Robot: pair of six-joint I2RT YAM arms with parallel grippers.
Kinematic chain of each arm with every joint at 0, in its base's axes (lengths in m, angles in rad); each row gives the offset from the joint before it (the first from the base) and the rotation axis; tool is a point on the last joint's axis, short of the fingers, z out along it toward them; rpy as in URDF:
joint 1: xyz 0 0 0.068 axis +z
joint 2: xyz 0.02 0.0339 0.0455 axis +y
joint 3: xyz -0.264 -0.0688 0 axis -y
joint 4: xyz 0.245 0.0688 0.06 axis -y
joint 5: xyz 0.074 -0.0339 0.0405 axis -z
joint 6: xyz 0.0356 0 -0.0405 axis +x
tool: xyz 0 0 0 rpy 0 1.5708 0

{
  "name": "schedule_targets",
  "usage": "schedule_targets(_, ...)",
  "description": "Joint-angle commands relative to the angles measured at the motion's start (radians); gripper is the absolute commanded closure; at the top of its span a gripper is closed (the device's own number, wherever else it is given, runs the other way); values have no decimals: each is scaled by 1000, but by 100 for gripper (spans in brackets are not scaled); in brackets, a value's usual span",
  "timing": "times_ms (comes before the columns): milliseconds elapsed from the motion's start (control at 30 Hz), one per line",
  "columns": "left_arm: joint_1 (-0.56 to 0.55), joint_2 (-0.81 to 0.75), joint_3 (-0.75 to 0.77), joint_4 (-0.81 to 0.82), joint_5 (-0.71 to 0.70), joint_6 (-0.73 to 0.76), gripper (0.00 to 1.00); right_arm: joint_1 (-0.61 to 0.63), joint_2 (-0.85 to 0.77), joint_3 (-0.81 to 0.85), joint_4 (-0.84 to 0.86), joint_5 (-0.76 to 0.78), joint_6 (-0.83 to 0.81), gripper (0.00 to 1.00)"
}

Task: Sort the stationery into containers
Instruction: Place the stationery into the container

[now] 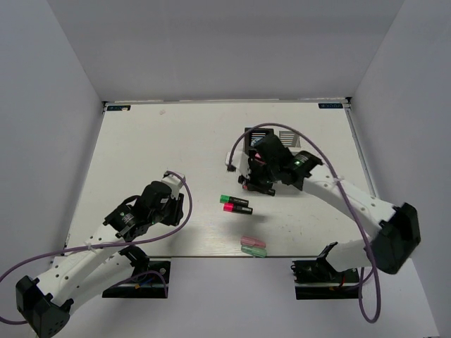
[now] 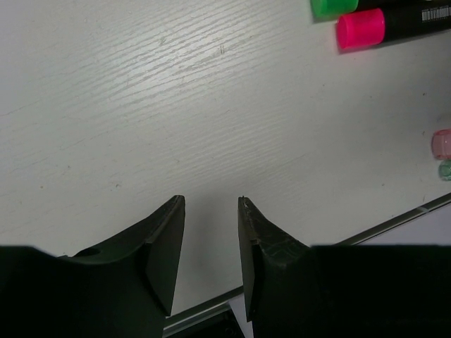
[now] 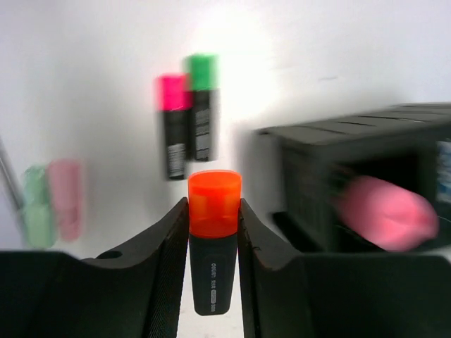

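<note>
Next, my right gripper lets go of the black marker in the back compartment of the white bin [image 1: 286,140], beside the black bin.
My right gripper [image 3: 213,204] is shut on a black marker with an orange cap [image 3: 213,211] and holds it off the table just left of the black mesh bin [image 3: 366,176]. A pink piece [image 3: 386,213] lies blurred inside that bin. In the top view the right gripper [image 1: 257,184] hides most of the black bin [image 1: 248,139]. A green-capped marker [image 1: 227,199] and a pink-capped marker [image 1: 230,208] lie side by side at mid-table. Pastel pink [image 1: 252,242] and green [image 1: 255,251] pieces lie at the front edge. My left gripper [image 2: 211,201] is open and empty. The white bin shows partly, just right of the black bin.
The table's front edge [image 2: 394,224] runs just past my left fingertips. The right arm's purple cable [image 1: 239,141] loops over the bin area. White walls stand on three sides.
</note>
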Motion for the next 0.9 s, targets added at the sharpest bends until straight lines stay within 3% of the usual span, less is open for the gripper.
schedule_targets(0, 2, -7, -9, 18, 0, 8, 53, -7, -108, 60, 113, 207, 162, 100)
schedule_targets(67, 4, -7, -14, 26, 4, 11, 53, -13, -153, 51, 267, 338, 194, 100)
schedule_targets(100, 2, -6, -14, 29, 12, 13, 53, -16, -159, 48, 311, 533, 197, 100)
schedule_targets(133, 2, -6, -17, 32, 16, 11, 53, -24, -165, 44, 450, 602, 197, 100)
schedule_targets(200, 2, 3, -19, 35, 23, 11, 53, -43, -176, -5, 552, 772, 171, 100)
schedule_targets(300, 4, 9, -20, 40, 26, 13, 53, -85, -188, -59, 748, 825, 175, 100)
schedule_targets(467, 4, 17, -25, 43, 26, 13, 53, -165, -142, -136, 910, 828, 266, 100)
schedule_targets(567, 4, 19, -26, 48, 23, 13, 53, -238, -113, -202, 1058, 715, 355, 100)
schedule_targets(867, 1, 37, -26, 45, 27, 16, 53, -410, -27, -281, 1247, 469, 515, 100)
